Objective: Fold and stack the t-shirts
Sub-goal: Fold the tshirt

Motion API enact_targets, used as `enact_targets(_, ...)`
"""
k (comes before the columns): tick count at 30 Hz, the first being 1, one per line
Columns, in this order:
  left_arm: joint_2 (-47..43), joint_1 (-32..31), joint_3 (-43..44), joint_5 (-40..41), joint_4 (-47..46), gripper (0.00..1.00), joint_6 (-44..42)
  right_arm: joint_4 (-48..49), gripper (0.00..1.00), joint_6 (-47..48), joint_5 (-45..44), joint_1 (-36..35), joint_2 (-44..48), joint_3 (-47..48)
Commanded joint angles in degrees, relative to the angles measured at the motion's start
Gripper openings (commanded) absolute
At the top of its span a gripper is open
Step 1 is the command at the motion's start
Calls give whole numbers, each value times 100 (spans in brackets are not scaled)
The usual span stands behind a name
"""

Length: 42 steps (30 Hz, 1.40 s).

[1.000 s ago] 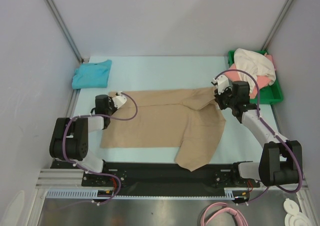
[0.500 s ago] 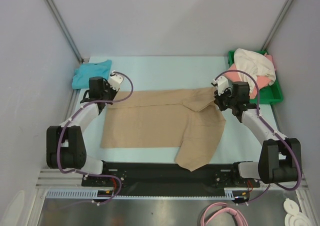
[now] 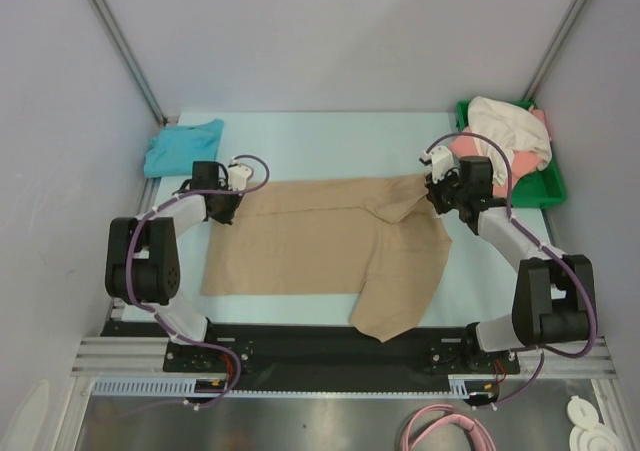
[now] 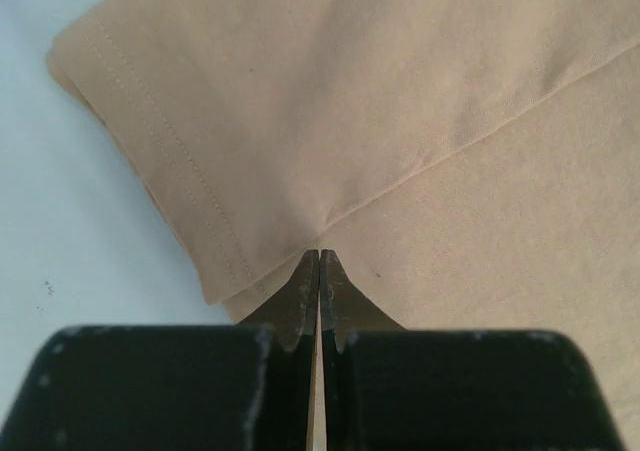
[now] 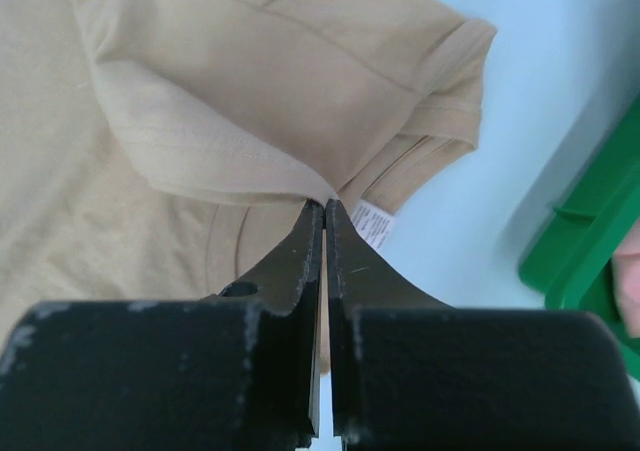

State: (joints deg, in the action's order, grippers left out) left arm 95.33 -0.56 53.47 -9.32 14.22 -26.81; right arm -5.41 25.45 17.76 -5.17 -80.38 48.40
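Observation:
I should first use my right gripper to take the flap's edge nearer the t-shirt's middle [image 3: 382, 216] and spread it, as the tan t-shirt's folded flap lies slanted toward the collar.
The tan t-shirt [image 3: 320, 241] lies spread across the table's middle, with its right part folded over and hanging towards the near edge. My left gripper [image 3: 230, 209] is shut, empty, over the shirt's far left part; in the left wrist view its closed tips are over the flat cloth near the bottom hem [image 4: 170, 161]. My right gripper [image 3: 436, 197] is shut on a fold near the collar at the shirt's far right; the right wrist view [image 5: 325, 204] shows the pinched fold and a white label [image 5: 373, 221]. The teal-blue t-shirt [image 3: 183, 146] lies folded at the far left.
A green tray [image 3: 545, 193] stands at the far right, just beyond my right gripper, and also shows in the right wrist view [image 5: 590, 251]. It holds the cream-white t-shirt [image 3: 510, 131] bunched on top of the coral-pink one [image 3: 541, 121]. Grey walls enclose the table.
My left arm shifted a little and its shut gripper came down onto the tan shirt's far left part, without gripping it. The right gripper edged slightly further back, still holding its fold.

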Motion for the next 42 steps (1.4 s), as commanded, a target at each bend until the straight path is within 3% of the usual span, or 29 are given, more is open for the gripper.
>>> enact_targets(1, 126, 38, 225, 27, -24, 1, 132, 400, 0, -58, -308, -19, -406, 493)
enact_targets(15, 302, 38, 278, 176, -42, 0, 149, 787, 0, -251, -650, 42, -2016, 1839)
enact_targets(19, 302, 38, 278, 211, -51, 1, 150, 1032, 40, -233, -1054, -63, -1894, 1708)
enact_targets(23, 232, 38, 216, 273, -130, 1, 193, 1323, 60, -383, -986, -11, -1245, 1217)
enact_targets(26, 153, 38, 137, 317, -200, 0, 220, 1017, 58, -191, -162, 7, -770, 891)
enact_targets(28, 109, 38, 93, 308, -226, 0, 246, 352, 53, 134, 884, -2, -664, 829)
enact_targets(33, 74, 38, 23, 238, -209, 0, 264, -844, 43, 846, 2273, -46, -1066, 977)
enact_targets(37, 21, 38, -30, 238, -253, 0, 264, -1778, 39, 1224, 2548, -195, -1831, 1601)
enact_targets(42, -6, 38, -56, 229, -270, 0, 264, -1666, 42, 1243, 2216, -441, -2131, 1681)
